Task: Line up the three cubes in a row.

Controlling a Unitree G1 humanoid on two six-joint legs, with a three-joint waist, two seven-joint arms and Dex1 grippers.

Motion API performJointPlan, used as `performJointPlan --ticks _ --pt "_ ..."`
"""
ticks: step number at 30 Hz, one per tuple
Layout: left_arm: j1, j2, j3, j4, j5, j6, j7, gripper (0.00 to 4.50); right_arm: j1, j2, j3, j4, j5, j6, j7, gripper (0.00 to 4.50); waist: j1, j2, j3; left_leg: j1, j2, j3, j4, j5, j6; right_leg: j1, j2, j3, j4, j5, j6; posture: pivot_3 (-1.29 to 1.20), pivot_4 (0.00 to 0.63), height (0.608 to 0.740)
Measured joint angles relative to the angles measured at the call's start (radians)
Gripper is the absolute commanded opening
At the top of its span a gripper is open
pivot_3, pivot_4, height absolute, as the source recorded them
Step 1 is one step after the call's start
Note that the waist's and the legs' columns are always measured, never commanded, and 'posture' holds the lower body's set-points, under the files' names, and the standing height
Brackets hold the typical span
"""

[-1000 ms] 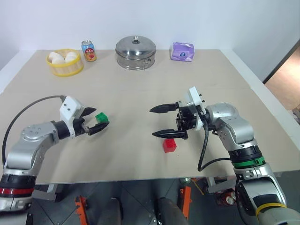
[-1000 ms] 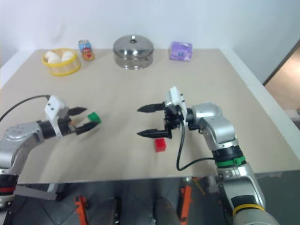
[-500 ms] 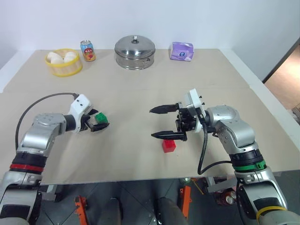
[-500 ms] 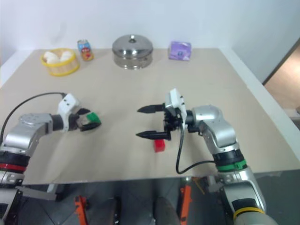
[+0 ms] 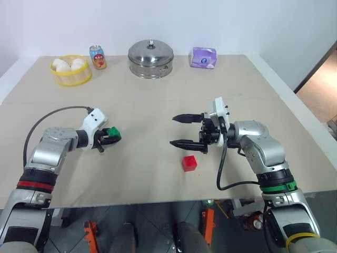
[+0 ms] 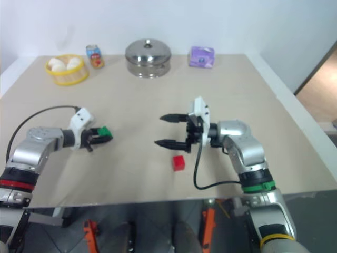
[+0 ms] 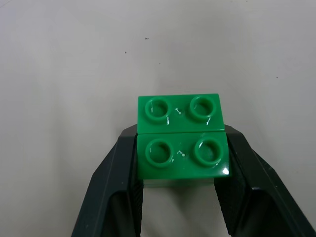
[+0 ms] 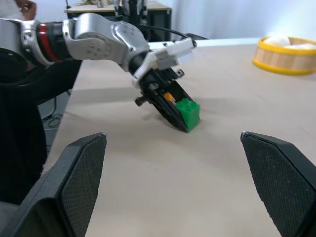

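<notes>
Next, my left gripper lets go of the green cube on the bare table point(image 5: 160, 169) beside the red cube, with a small gap between them.
My left gripper point(image 5: 111, 136) is shut on the green cube point(image 7: 180, 143), low over the table at the left; its two black fingers press the cube's sides. In the right wrist view the green cube point(image 8: 188, 112) sits at the tips of that gripper, with a small orange patch just behind it that I cannot identify. The red cube point(image 5: 189, 163) lies alone on the table near the front, just off the lower finger of my right gripper point(image 5: 172, 130). That gripper points left, open wide and holding nothing.
Along the far edge of the table stand a yellow basket point(image 5: 71, 80) with white eggs, a soda can point(image 5: 98, 57), a lidded steel pot point(image 5: 151, 59) and a purple tissue pack point(image 5: 204, 57). The table's front edge runs close in front of the red cube.
My left gripper reached forward around the green cube and shut on it. My right gripper turned a little, so its lower finger now stands farther from the red cube.
</notes>
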Motion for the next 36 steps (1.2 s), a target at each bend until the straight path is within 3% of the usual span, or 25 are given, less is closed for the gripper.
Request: performJointPlan --ticks 8,13,17,25,36 --pt "0.014 0.002 -0.001 -0.030 0.006 -0.004 -0.039 1.36 -0.010 0.003 0.000 0.010 -0.003 -0.009 0.006 4.50 0.000 0.000 0.000 0.000 0.000 0.000 0.000 0.000 0.000 0.000 0.000 0.000 0.000 0.000 0.000 0.00 0.150 0.739" --pt "0.127 0.031 -0.042 -0.244 -0.056 -0.048 -0.221 1.36 0.006 -0.049 -0.001 -0.026 0.002 -0.001 0.051 4.50 0.000 0.000 0.000 -0.001 0.000 0.000 -0.001 0.000 0.000 -0.001 0.000 0.000 0.000 -0.001 -0.001 0.00 0.150 0.739" --pt "0.154 0.046 -0.080 -0.348 -0.070 -0.048 -0.276 1.36 0.043 -0.121 -0.001 -0.071 0.001 0.000 0.113 4.50 0.003 0.000 0.000 0.000 0.000 0.000 -0.001 0.000 0.000 0.000 0.000 0.000 0.000 -0.004 -0.005 0.00 0.150 0.739" --pt "0.129 -0.014 -0.185 -0.380 -0.008 -0.037 -0.243 1.36 0.107 -0.175 0.001 -0.115 -0.016 -0.020 0.145 4.50 0.001 0.000 0.000 0.000 0.000 0.000 0.004 0.000 0.000 0.001 0.000 0.001 0.001 -0.003 -0.005 0.00 0.150 0.739" --pt "0.094 -0.107 -0.234 -0.414 -0.004 0.068 -0.198 1.36 0.121 -0.177 -0.001 -0.152 -0.017 -0.020 0.121 4.50 0.001 0.000 0.000 0.000 -0.001 0.000 0.004 0.000 0.000 0.002 0.000 0.001 0.001 -0.002 -0.003 0.00 0.150 0.739"
